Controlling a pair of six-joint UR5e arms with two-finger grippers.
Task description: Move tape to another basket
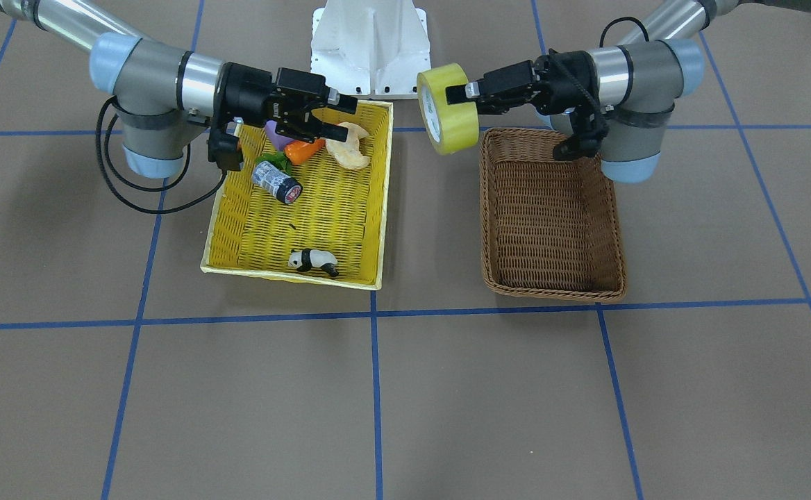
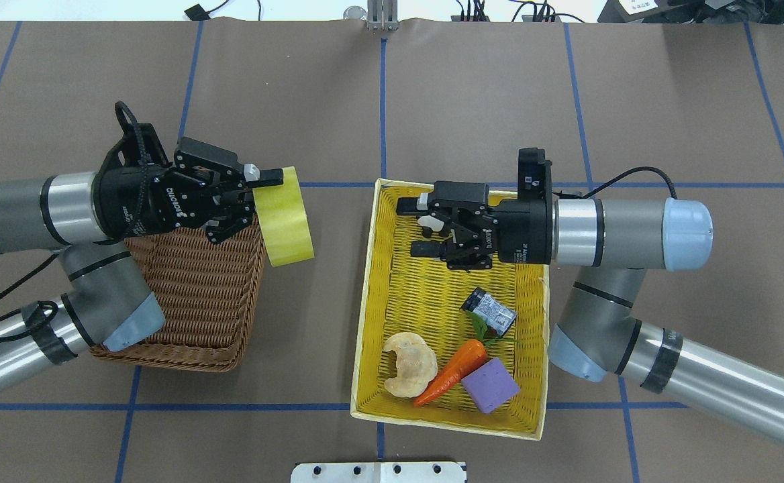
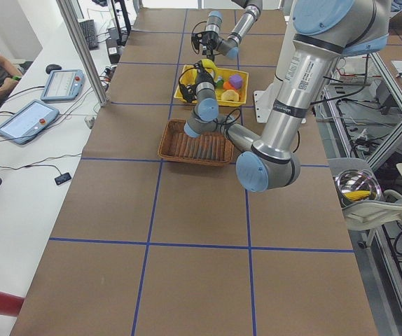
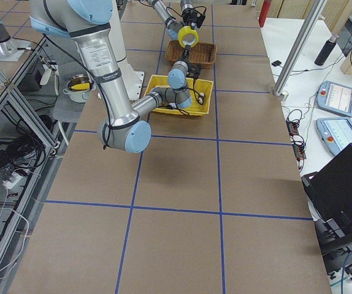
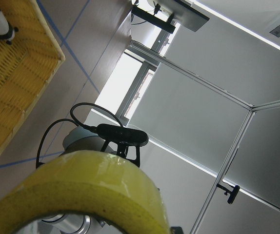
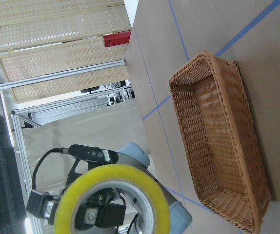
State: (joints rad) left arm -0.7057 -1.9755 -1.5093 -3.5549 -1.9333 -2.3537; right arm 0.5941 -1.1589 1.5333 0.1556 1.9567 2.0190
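Observation:
Next, my left gripper releases the tape so that it rests on the middle of the brown wicker basket's bottom [image 1: 548,232]. The tape now hangs beside that basket's near inner corner.
The tape [image 1: 448,110], a wide yellowish roll, is held on edge in the air by my left gripper [image 1: 466,96], which is shut on its rim. In the overhead view the tape [image 2: 286,215] hangs just beside the far inner corner of the brown wicker basket [image 2: 190,295], the one away from my base, over the gap between the two baskets. The brown basket [image 1: 551,215] has nothing in it. My right gripper [image 2: 419,227] is open and empty above the yellow basket's near end. The right wrist view shows the tape [image 6: 113,195] and the brown basket [image 6: 218,141].
The yellow basket [image 1: 371,208] holds a grey-labelled cylinder [image 1: 277,182], a carrot [image 2: 451,372], a purple block [image 2: 490,384], a pale bread piece [image 2: 409,363] and a panda toy [image 1: 314,261]. The white robot base [image 1: 369,43] stands behind the baskets.

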